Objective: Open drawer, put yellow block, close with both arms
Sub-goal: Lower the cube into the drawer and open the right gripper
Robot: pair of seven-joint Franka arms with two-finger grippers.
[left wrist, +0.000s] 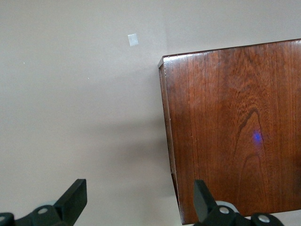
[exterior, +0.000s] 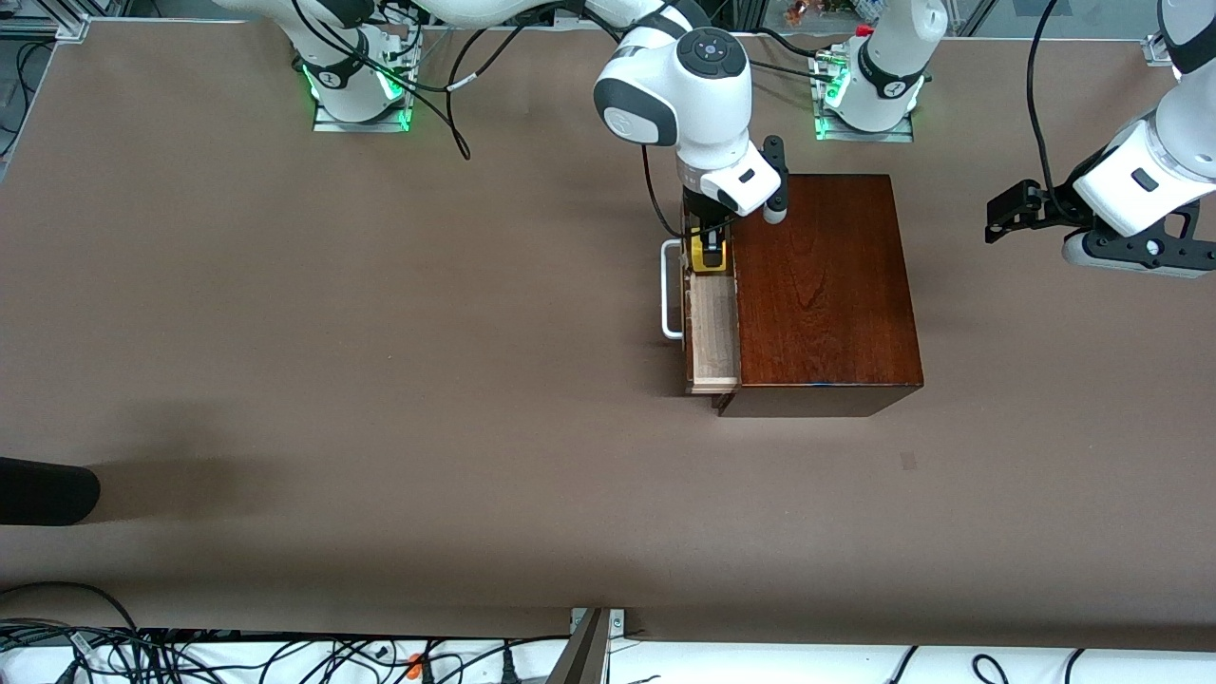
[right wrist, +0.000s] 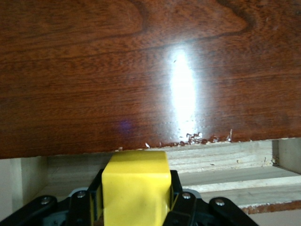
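Next, I set the yellow block down with my right gripper on the open drawer's pale bottom, next to the box's top edge (exterior: 721, 264) (right wrist: 142, 178).
The dark reddish-brown wooden box (exterior: 822, 285) stands mid-table. Its drawer (exterior: 712, 332) is pulled out toward the right arm's end, showing a pale wood inside and a white U-shaped handle (exterior: 671, 290). My right gripper (exterior: 710, 249) is shut on the yellow block (exterior: 708, 255) and holds it over the open drawer at the end farther from the front camera. In the right wrist view the block (right wrist: 136, 188) sits between the fingers, with the box's top (right wrist: 150, 70) and the drawer's inside (right wrist: 225, 169) past it. My left gripper (exterior: 997, 217) is open and empty, hovering off the box's side (left wrist: 225, 132) toward the left arm's end.
A black object (exterior: 43, 491) lies at the right arm's end of the table, nearer the front camera. A small pale tape mark (left wrist: 133, 40) is on the table surface. Cables (exterior: 437, 85) trail near the right arm's base.
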